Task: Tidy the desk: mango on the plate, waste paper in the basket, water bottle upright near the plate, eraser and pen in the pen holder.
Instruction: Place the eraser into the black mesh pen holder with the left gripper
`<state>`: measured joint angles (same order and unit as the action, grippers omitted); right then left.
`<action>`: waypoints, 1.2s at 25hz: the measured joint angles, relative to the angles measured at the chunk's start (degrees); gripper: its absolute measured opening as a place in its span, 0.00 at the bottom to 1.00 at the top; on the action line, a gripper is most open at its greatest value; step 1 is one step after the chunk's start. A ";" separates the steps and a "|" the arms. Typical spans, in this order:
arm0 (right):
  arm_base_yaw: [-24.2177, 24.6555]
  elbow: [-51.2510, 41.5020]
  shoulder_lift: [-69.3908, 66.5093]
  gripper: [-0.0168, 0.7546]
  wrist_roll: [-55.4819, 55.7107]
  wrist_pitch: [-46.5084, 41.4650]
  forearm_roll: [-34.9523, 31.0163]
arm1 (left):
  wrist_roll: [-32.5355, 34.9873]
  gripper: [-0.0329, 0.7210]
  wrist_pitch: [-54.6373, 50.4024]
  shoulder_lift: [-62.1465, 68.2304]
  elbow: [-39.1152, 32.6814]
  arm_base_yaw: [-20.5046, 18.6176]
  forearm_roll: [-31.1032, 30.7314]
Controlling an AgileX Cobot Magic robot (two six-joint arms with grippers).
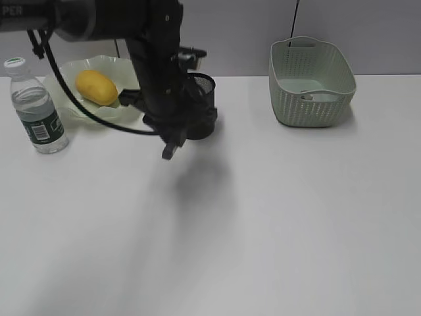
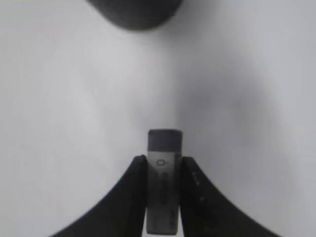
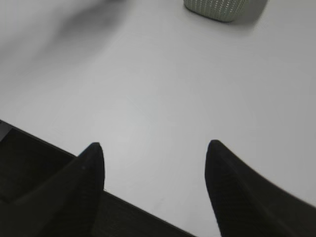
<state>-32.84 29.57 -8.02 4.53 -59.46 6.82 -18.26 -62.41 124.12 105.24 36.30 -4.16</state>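
I should use my left gripper to set the eraser down inside the black mesh pen holder (image 1: pixel 196 87), which is between the green plate and the green basket.
My left gripper (image 2: pixel 164 159) is shut on the eraser (image 2: pixel 165 139), a grey block in a printed sleeve that sticks out past the fingertips. In the exterior view that gripper (image 1: pixel 170 150) hangs low over the desk (image 1: pixel 263 217), just in front of the black mesh pen holder (image 1: pixel 204 86), which the arm partly hides. The mango (image 1: pixel 97 87) lies on the green plate (image 1: pixel 113 62). Left of the plate the water bottle (image 1: pixel 36 108) stands upright. My right gripper (image 3: pixel 155 148) is open and empty over the desk's front edge. The pen is out of view.
The green basket (image 1: pixel 312 82) stands at the back right, also in the right wrist view as the basket (image 3: pixel 222 7). A small whitish thing lies on its floor, too faint to name. A dark blurred round shape (image 2: pixel 136 12) fills the top of the left wrist view.
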 joint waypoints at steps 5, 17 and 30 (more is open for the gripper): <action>0.00 0.00 0.00 0.68 0.00 0.00 0.00 | 0.00 0.25 2.75 0.00 9.98 -0.19 -3.93; 0.00 0.00 0.00 0.68 0.00 0.00 0.00 | -0.09 0.25 20.89 0.74 13.35 -4.31 -1.65; 0.00 0.00 0.00 0.68 0.00 0.00 0.00 | -0.14 0.32 18.50 7.21 13.41 -4.47 -1.47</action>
<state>-32.84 29.57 -8.02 4.53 -59.46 6.82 -18.40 -43.91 131.33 118.66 31.83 -5.63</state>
